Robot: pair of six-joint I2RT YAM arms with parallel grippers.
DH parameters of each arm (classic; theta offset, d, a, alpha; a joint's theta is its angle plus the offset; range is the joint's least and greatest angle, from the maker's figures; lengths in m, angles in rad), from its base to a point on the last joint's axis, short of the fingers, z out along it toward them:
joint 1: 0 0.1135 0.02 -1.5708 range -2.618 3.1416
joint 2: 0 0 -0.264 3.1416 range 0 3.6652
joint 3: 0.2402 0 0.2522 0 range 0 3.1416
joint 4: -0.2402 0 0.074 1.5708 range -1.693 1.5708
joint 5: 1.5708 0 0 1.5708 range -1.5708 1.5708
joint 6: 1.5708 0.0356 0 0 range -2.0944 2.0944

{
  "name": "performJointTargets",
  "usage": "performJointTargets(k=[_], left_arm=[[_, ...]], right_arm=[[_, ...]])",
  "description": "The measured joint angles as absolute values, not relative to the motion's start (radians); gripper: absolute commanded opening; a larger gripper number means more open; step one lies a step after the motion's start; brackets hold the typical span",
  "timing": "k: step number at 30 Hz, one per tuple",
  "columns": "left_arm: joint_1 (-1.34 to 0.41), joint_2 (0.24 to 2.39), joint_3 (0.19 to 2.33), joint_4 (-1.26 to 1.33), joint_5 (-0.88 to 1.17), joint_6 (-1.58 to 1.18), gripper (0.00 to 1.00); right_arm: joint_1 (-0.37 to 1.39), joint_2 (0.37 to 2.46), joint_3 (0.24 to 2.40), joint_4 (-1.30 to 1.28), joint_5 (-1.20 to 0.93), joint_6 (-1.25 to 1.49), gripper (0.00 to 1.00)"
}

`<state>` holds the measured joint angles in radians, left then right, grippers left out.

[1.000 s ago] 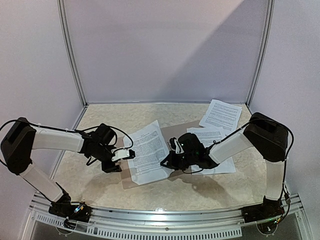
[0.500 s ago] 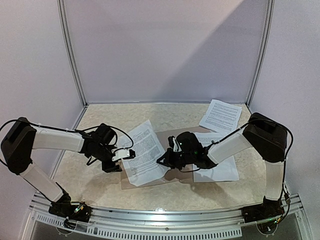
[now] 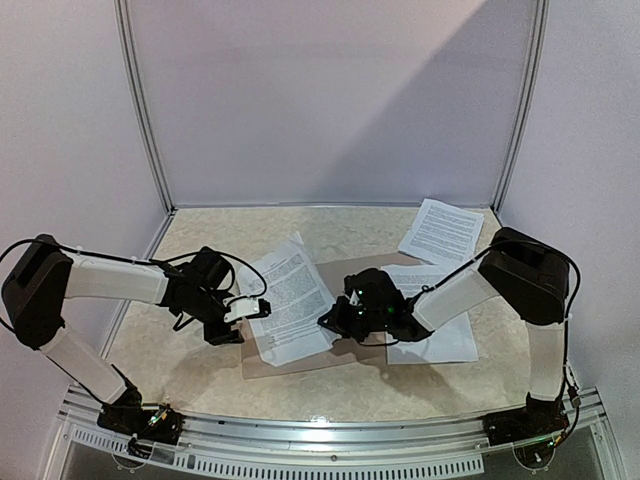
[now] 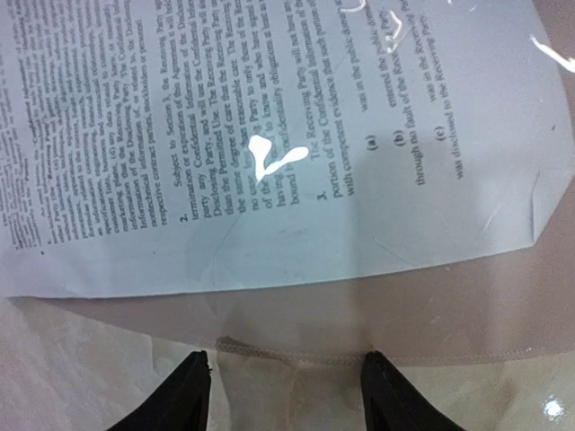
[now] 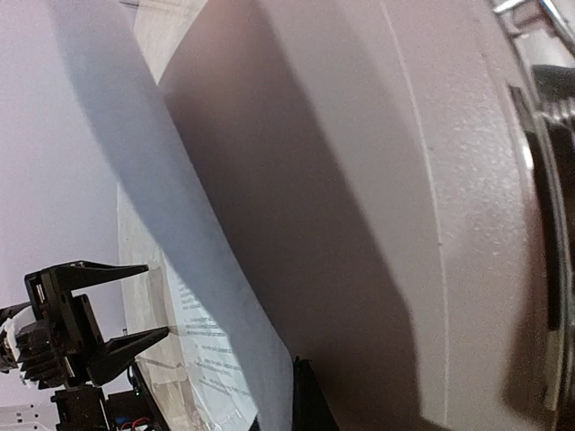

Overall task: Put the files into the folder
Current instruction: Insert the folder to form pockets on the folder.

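Observation:
The printed sheet sits crooked to the tan folder's near edge, so the robot's right gripper, already holding the sheet near its near corner [image 3: 333, 347], needs to turn it square.
The tan folder [image 3: 296, 360] lies flat at the table's middle, its clear plastic cover [image 4: 422, 305] over it. One printed sheet [image 3: 284, 298] rests tilted on the folder; in the left wrist view it [image 4: 269, 135] shows through the glossy plastic. My right gripper [image 3: 328, 322] is shut on this sheet's right edge, and the sheet [image 5: 180, 224] rises steeply from the fingers in the right wrist view. My left gripper [image 3: 250, 308] sits at the folder's left edge, jaws apart [image 4: 283, 382] around a seamed plastic edge.
Another printed sheet [image 3: 442, 230] lies at the back right. A further sheet [image 3: 450, 340] lies under my right forearm. Metal posts and lilac walls close the back and sides. A metal rail [image 3: 330, 435] runs along the near edge.
My right gripper has moved left and slightly back with the sheet, sliding it further over the folder toward the left gripper. The left arm has stayed put.

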<state>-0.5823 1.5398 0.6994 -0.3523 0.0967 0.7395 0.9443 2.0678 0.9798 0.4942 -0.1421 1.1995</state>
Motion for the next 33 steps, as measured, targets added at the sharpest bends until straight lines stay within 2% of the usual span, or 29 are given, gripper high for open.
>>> performJointTargets(k=[3,9,12,19,25,33], left_arm=[[-0.582,1.540,0.699,-0.352,0.097,0.739,0.60],[-0.582,1.528,0.698,-0.352,0.095,0.740,0.60],[-0.582,1.517,0.690,-0.352,0.094,0.744,0.62],[-0.587,1.441,0.642,-0.424,0.106,0.775,0.64],[-0.617,1.428,0.630,-0.437,0.116,0.773,0.66],[-0.640,1.487,0.658,-0.405,0.155,0.749,0.65]], right_arm=[[0.944,2.065,0.966,0.494,-0.130,1.217,0.00],[0.945,2.036,0.968,0.435,-0.176,1.222,0.23],[0.947,2.019,0.973,0.401,-0.213,1.209,0.27],[0.948,2.004,0.989,0.314,-0.292,1.169,0.17],[0.948,2.004,0.989,0.294,-0.350,1.169,0.01],[0.951,2.005,0.989,0.314,-0.377,1.193,0.00]])
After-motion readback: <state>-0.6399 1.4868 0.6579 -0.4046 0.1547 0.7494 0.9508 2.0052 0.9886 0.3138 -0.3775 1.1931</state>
